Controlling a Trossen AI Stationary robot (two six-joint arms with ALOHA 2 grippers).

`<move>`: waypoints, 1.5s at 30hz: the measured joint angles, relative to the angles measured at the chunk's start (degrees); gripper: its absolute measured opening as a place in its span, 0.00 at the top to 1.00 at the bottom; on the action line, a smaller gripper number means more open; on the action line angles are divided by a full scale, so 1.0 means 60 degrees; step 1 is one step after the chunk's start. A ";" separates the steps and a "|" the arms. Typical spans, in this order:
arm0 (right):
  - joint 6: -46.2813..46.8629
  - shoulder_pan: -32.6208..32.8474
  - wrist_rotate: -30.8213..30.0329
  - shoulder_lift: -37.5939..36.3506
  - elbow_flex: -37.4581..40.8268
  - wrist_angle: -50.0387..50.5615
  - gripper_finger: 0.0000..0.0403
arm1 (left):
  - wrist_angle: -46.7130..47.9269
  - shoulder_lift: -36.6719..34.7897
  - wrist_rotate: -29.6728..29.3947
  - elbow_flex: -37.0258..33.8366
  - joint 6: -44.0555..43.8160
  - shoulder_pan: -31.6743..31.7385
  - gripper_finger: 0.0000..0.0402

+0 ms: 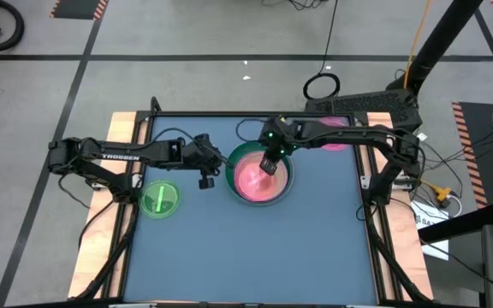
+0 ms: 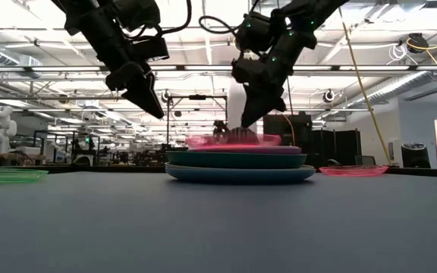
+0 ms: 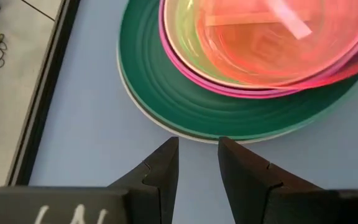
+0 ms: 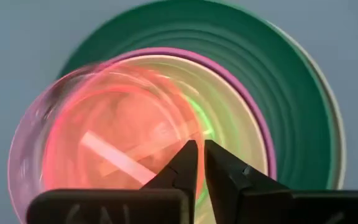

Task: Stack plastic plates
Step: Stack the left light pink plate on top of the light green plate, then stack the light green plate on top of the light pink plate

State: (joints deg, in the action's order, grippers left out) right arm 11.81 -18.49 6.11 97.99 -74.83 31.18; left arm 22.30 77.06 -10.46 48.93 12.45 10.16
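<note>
The robot's left gripper will move to the small translucent green plate next and close on the green plate's near rim [image 1: 171, 215].
A stack of plates [image 1: 259, 175] sits mid-table: a blue one at the bottom [image 2: 241, 174], dark green [image 4: 291, 106], purple [image 4: 261, 134], and smaller ones above. A small translucent pink plate [image 4: 86, 143] is on top. My right gripper [image 4: 199, 149] is over the stack, shut on this plate. My left gripper [image 3: 197, 146] is open, raised above the table just left of the stack [image 3: 185, 106], touching nothing. A small translucent green plate [image 1: 159, 199] lies flat near the left edge. A pink plate [image 2: 353, 171] lies flat at the far right. My right gripper pinches the rim of the small translucent pink plate [image 4: 188, 124] between its two fingers, one inside the rim and one outside. The fingers come from above, pointing down [image 2: 245, 125]. The plate stays about level on or just over the stack; I cannot tell which.
The table's raised frame [image 1: 135, 162] runs along the left and right edges. Bare blue tabletop [image 1: 255, 257] lies between the stack and the near edge. The right arm [image 1: 341, 133] reaches over the far-right pink plate.
</note>
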 joint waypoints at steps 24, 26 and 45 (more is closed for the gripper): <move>-0.0631 0.1229 -0.2311 -0.0079 0.0007 -0.0565 0.79 | 0.3303 -0.0157 0.0087 0.0002 -0.3712 -0.1016 0.70; -0.0842 0.1447 -0.2303 -0.0087 0.0007 -0.0836 0.79 | 0.3793 -0.0153 0.0350 0.0002 -0.4327 -0.1265 0.70; -0.2035 0.2284 -0.2840 -0.2479 0.1180 -0.3320 0.79 | 0.4594 -0.0146 0.0989 0.0002 -1.0150 -0.3848 0.70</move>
State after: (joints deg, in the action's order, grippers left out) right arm -0.40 -4.79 -10.92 83.11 -67.74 11.26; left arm 49.86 76.18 -4.53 48.95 -48.45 -12.93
